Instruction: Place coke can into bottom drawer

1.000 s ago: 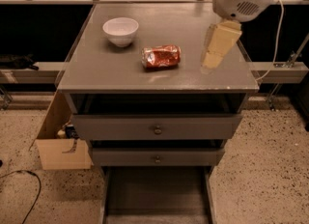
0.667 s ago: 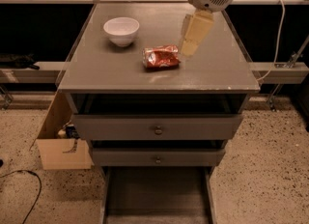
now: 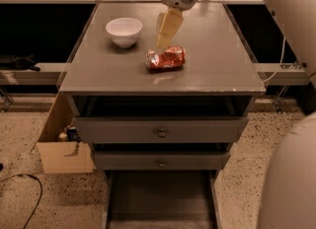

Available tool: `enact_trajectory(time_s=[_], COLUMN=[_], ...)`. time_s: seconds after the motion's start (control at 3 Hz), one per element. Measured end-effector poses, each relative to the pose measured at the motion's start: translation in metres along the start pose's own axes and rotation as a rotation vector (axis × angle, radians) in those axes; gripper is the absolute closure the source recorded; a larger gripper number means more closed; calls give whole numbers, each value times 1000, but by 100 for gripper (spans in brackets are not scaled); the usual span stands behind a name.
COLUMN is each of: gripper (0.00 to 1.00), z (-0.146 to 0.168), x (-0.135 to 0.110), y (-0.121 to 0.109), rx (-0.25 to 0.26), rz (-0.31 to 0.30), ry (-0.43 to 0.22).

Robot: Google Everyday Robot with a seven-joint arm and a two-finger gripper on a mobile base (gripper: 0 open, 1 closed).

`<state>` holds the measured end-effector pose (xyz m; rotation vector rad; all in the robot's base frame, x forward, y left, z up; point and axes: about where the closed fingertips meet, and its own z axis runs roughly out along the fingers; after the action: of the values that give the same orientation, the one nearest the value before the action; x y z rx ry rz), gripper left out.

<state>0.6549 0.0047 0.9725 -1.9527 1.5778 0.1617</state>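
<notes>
Next, my gripper grips the body of the coke can (image 3: 173, 58), toward the can's end farther from the white bowl.
The coke can (image 3: 166, 58), red and dented, lies on its side near the middle of the grey cabinet top (image 3: 217, 60). My gripper (image 3: 165, 40) hangs just above the can's left end, its cream fingers pointing down at it, and holds nothing. The bottom drawer (image 3: 160, 198) is pulled out at the foot of the cabinet, showing a wide dark floor with low side walls.
A white bowl (image 3: 124, 31) stands on the cabinet top, left of the can. Two grey drawers with brass knobs (image 3: 161, 133) sit above the open one. A cardboard box (image 3: 61, 146) stands on the floor at the left. A black cable (image 3: 24, 198) lies on the speckled floor.
My gripper has swept left across the cabinet top, from the right side to just above the can. The can and bowl have not moved.
</notes>
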Motion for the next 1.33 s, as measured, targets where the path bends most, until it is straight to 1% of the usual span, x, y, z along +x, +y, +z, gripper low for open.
enact_trajectory(time_s=[0.33,0.67,1.0,1.33], gripper=[0,0,0,0], z=[20,41,47,51], x=[5,62,98,119], y=[-13,-23,-24,-19], rx=[-26,-35,-36,-40], rz=[11,82,124,148], ry=[-16,29,56,69])
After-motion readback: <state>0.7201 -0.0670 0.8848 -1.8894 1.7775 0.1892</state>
